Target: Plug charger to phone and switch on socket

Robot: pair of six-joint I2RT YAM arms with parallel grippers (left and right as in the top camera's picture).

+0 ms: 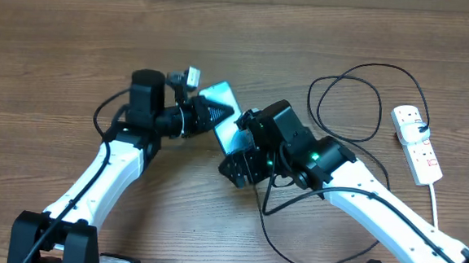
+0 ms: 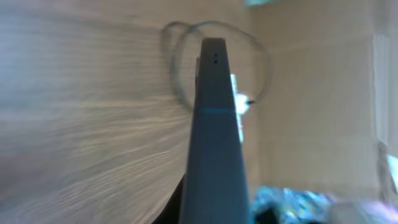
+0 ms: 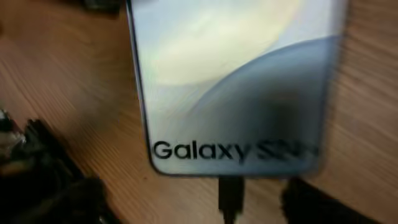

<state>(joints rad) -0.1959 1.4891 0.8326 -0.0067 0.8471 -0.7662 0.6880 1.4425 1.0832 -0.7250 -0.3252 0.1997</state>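
Note:
Next, I release the phone from my left gripper on the bare wood (image 1: 206, 148) between both arms, just nearer the front than that gripper's fingers.
The phone (image 1: 226, 106) lies slanted between both arms, its teal screen up. My left gripper (image 1: 206, 110) is shut on the phone's upper-left end. In the left wrist view the phone (image 2: 214, 137) runs edge-on away from the jaws. The right wrist view shows the "Galaxy S24" end of the phone (image 3: 236, 81) with the charger's black connector (image 3: 231, 193) seated in its bottom edge. My right gripper (image 3: 193, 200) is open, its dark fingers (image 3: 311, 200) standing apart on either side of the connector without touching it. The charger cable (image 1: 377, 65) loops toward the white socket (image 1: 417, 143) at the right.
The cable also trails down past the right arm toward the near table edge (image 1: 271, 232). The socket's white cord (image 1: 437, 201) runs toward the front right. Bare wooden table (image 1: 59, 64) lies left and behind.

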